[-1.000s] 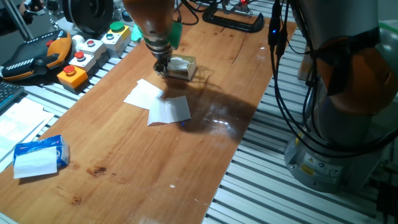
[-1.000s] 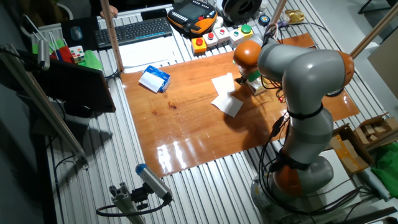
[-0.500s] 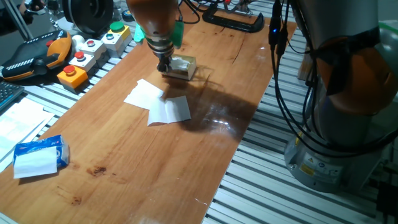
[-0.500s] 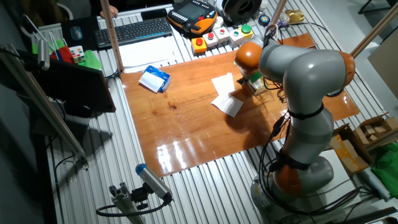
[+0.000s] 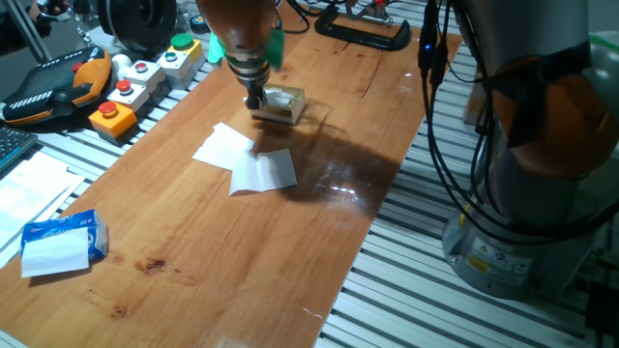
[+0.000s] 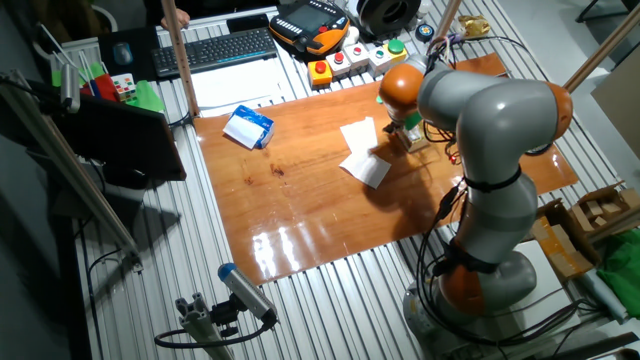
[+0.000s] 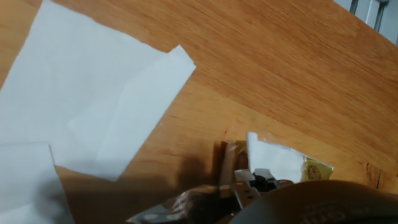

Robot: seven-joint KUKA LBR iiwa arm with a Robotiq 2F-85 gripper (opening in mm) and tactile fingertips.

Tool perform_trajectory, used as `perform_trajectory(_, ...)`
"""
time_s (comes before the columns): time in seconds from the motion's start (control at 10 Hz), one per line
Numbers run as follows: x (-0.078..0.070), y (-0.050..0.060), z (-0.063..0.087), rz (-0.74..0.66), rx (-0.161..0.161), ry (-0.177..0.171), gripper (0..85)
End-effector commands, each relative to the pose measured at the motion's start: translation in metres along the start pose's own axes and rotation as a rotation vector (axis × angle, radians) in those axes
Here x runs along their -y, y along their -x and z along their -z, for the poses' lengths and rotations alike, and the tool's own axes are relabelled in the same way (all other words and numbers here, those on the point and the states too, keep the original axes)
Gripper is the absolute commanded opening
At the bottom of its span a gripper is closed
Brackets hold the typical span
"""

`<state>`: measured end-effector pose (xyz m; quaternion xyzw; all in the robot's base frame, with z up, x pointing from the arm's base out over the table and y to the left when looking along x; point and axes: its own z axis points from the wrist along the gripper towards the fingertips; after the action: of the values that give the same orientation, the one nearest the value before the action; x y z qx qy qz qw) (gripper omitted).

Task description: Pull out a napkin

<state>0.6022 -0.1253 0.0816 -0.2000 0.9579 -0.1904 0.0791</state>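
Next, my gripper lets go of the napkin where the two flat white sheets meet [image 5: 250, 159] [image 7: 45, 138], just in front of the tan-gold box.
The little tan-gold box [image 5: 283, 103] stands on the wooden table [image 5: 319, 116], and shows in the other fixed view [image 6: 413, 136] too. A white tuft of napkin [image 7: 273, 159] sticks out of its top in the hand view. My gripper [image 5: 253, 100] points down at the box's left edge, touching or nearly touching it. It also shows in the other fixed view [image 6: 398, 135]. Its fingers look close together, but the tips are too small and dark to show whether they hold the napkin. In the hand view the fingertips [image 7: 247, 182] sit right beside the tuft.
Two flat white sheets [image 5: 224, 147] [image 5: 263, 171] lie just in front of the box. A blue tissue packet [image 5: 60, 240] lies at the near left. Button boxes [image 5: 131, 82] and a pendant stand along the left edge. A black clamp [image 5: 363, 34] lies at the back.
My gripper has closed its fingers, staying almost in place at the box's left edge. The box, sheets and packet have not moved.
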Motion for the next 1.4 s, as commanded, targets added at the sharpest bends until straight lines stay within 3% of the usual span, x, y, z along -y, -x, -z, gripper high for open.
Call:
perform_trajectory(0.0, 0.001, 0.001, 0.004, 0.000, 0.001, 0.006, 0.7)
perform_trajectory(0.2, 0.005, 0.004, 0.017, -0.001, -0.007, 0.017, 0.7)
perform_trajectory(0.6, 0.012, 0.011, 0.072, -0.025, -0.043, 0.069, 0.7)
perform_trajectory(0.8, 0.010, 0.012, 0.099, -0.070, -0.054, 0.112, 0.7)
perform_trajectory(0.9, 0.008, 0.013, 0.109, -0.083, -0.060, 0.120, 0.7)
perform_trajectory(1.3, 0.002, 0.014, 0.146, -0.169, -0.096, 0.205, 0.7)
